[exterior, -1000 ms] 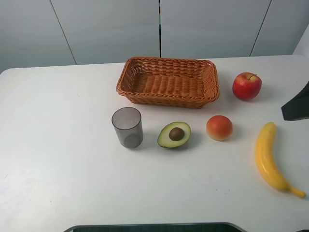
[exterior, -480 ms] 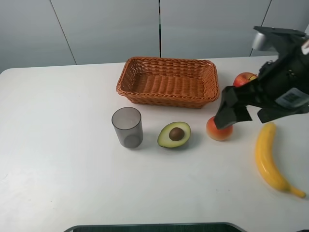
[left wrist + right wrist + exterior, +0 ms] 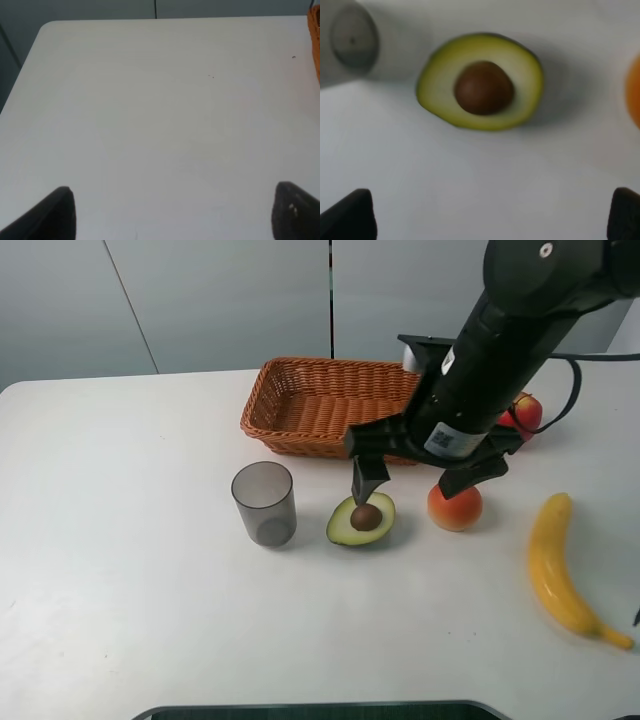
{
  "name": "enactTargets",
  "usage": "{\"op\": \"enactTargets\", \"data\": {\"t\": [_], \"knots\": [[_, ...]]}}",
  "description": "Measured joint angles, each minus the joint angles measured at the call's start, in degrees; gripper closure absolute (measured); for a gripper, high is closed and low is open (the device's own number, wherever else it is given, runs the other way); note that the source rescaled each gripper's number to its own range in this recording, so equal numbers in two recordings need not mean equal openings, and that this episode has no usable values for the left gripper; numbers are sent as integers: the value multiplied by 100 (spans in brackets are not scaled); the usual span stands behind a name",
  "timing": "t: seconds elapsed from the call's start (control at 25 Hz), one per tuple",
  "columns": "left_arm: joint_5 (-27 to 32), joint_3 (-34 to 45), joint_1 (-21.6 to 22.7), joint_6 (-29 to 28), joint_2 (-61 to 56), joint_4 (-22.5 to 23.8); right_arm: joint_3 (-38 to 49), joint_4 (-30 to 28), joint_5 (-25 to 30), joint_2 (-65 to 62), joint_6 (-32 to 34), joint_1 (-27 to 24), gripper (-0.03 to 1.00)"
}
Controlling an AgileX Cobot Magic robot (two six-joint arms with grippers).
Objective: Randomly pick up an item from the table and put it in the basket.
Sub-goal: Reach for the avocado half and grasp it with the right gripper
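Next, my right gripper closes across the middle of the halved avocado (image 3: 362, 519) (image 3: 481, 82), with its fingers on the avocado's sides that face the grey cup and the orange-red fruit.
The halved avocado (image 3: 361, 519) lies cut side up on the white table (image 3: 120, 540), in front of the empty wicker basket (image 3: 300, 367). My right gripper (image 3: 412, 482) hangs open well above the table. In the right wrist view the avocado (image 3: 482, 82) lies ahead of the wide-open gripper (image 3: 487, 220) and is not touched. My left gripper (image 3: 175, 220) is open over bare table (image 3: 150, 110) and does not show in the exterior view. A sliver of the basket (image 3: 316, 30) shows at the left wrist view's edge.
A grey translucent cup (image 3: 264, 503) stands left of the avocado, also seen in the right wrist view (image 3: 350, 40). A round orange-red fruit (image 3: 455, 508) sits right of the avocado, under the right arm. A red apple (image 3: 527, 410) is partly hidden behind the arm. A banana (image 3: 555, 565) lies at the right.
My right arm has swung in from the right edge, past the orange-red fruit, to above the avocado. The objects on the table have not moved.
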Motion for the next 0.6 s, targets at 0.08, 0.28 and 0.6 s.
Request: {"op": "enactTargets", "data": {"t": [0.08,0.28,0.6], "knots": [[0,0,0,0,0,0,-3,-33,-340,161,328,135,-3],[0,0,0,0,0,0,-3,-599,-826,532,1674,181,-3],[0,0,0,0,0,0,-16,-1517,-1410,816,3493,438,-3]]}}
